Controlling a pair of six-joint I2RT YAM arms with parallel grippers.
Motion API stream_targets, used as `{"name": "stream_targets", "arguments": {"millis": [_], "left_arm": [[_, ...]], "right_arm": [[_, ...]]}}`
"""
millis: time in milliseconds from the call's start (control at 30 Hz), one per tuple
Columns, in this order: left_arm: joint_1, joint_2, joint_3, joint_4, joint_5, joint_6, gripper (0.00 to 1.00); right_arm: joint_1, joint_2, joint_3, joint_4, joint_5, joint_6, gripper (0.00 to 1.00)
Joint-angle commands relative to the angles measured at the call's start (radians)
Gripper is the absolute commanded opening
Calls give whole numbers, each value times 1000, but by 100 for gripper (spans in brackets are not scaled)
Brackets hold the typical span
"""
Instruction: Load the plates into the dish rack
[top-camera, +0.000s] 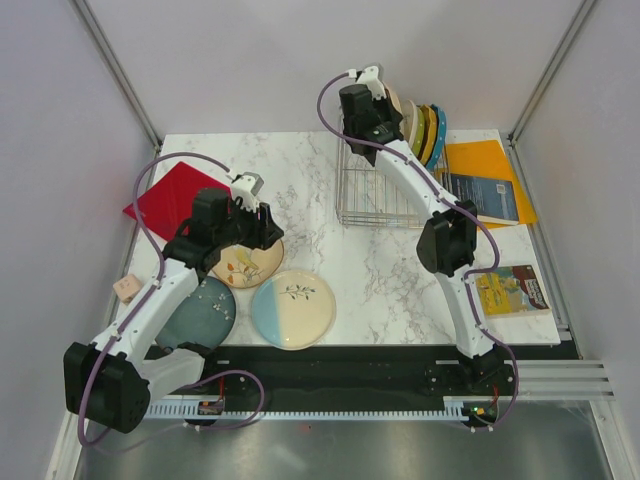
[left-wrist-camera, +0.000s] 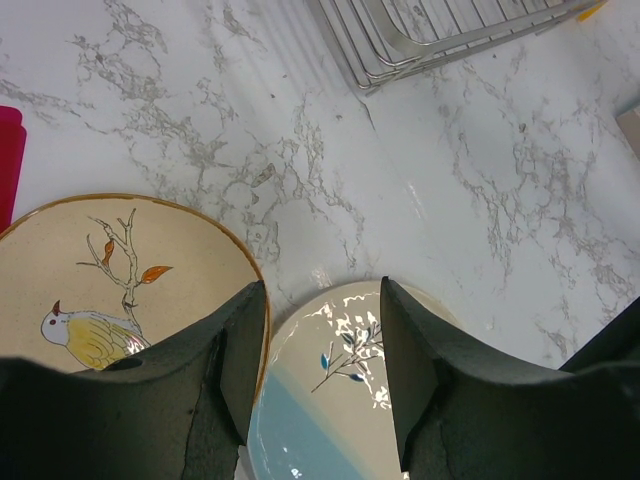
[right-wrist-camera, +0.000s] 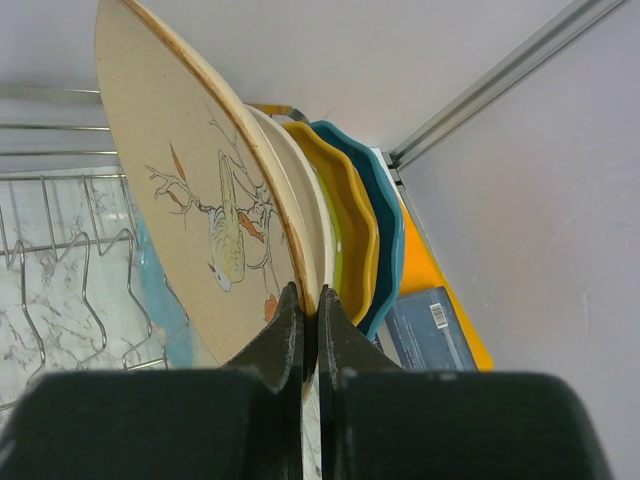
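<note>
Next, I stand the cream bird-and-branch plate, now held over the rack's back, upright in the rack slot (top-camera: 385, 128) beside the standing dishes with my right gripper.
My right gripper (right-wrist-camera: 310, 305) is shut on the rim of a cream bird-and-branch plate (right-wrist-camera: 190, 210), held upright on edge over the back of the wire dish rack (top-camera: 375, 195), beside other standing dishes (right-wrist-camera: 350, 220). In the top view that gripper (top-camera: 378, 100) is at the rack's back, toward its left side. My left gripper (left-wrist-camera: 320, 360) hangs open, nothing between its fingers, over the gap between a second cream bird plate (left-wrist-camera: 120, 270) and the half-blue half-cream plate (left-wrist-camera: 330, 420). Both lie flat on the table. A dark teal plate (top-camera: 205, 312) lies at the front left, partly under my left arm.
A red mat (top-camera: 170, 200) lies at the back left. An orange folder (top-camera: 490, 165) and a blue book (top-camera: 480, 195) sit right of the rack, a yellow booklet (top-camera: 510, 290) further forward. A small pink block (top-camera: 125, 288) is at the left edge.
</note>
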Motion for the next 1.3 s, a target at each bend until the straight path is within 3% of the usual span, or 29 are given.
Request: {"name": "stream_targets", "arguments": {"millis": [0,667,1200,1267], "left_arm": [[8,-17,-8,55,36,-30,57],[13,-35,-34,63,32,-30,57],[16,-3,6,19,18,-36,57],[16,-1,12,11,12,-35,57]], "right_arm": [[14,-77,52,167,61,-15,0],[24,-37,-6,158,125,17,0],[20,84,20,0,64,165,0],[19,87,16,0,62,160,10]]}}
